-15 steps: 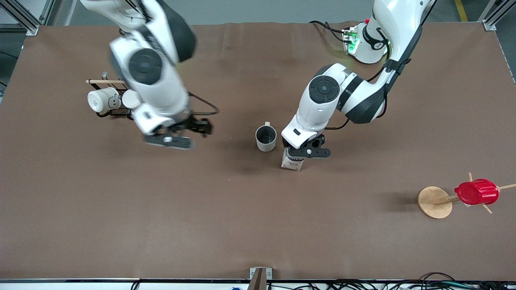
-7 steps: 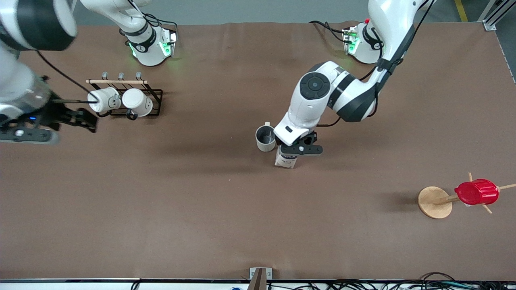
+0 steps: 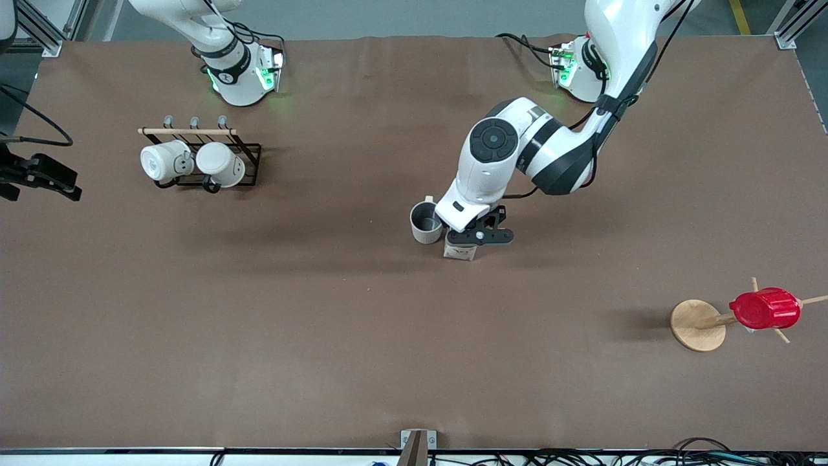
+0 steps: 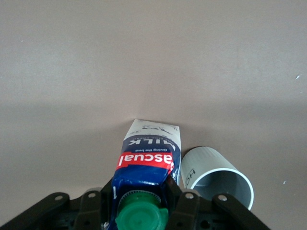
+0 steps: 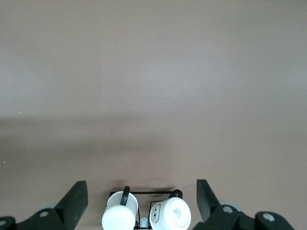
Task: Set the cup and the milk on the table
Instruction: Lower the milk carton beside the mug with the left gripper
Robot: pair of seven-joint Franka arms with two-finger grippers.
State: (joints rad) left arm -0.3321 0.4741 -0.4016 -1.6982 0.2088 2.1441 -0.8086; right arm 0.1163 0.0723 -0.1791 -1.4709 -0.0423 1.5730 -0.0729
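Observation:
I need to release the milk from my left gripper so it is upright on the table [image 3: 466,240] [image 4: 159,138] next to the off-white cup.
The cup [image 3: 426,223], off-white with a dark grey inside, stands upright mid-table [image 3: 388,362]. The milk [image 3: 458,252] stands right beside it, toward the left arm's end and slightly nearer the camera, its base at the tabletop. My left gripper [image 3: 479,236] is shut on the carton's top. In the left wrist view my fingers [image 4: 186,207] clamp the milk [image 4: 149,160] below its green cap [image 4: 141,219], with the cup [image 4: 218,178] alongside. My right gripper [image 3: 40,175] is open and empty at the right arm's end of the table; it also shows in the right wrist view [image 5: 141,199].
A black rack [image 3: 248,162] with two white mugs [image 3: 165,161] stands toward the right arm's end, also in the right wrist view [image 5: 144,215]. A red ribbed cup [image 3: 764,309] hangs on a wooden peg stand [image 3: 695,325] toward the left arm's end.
The right arm swung away from the cup, past the mug rack, to its end of the table. The left gripper carried the milk closer to the cup.

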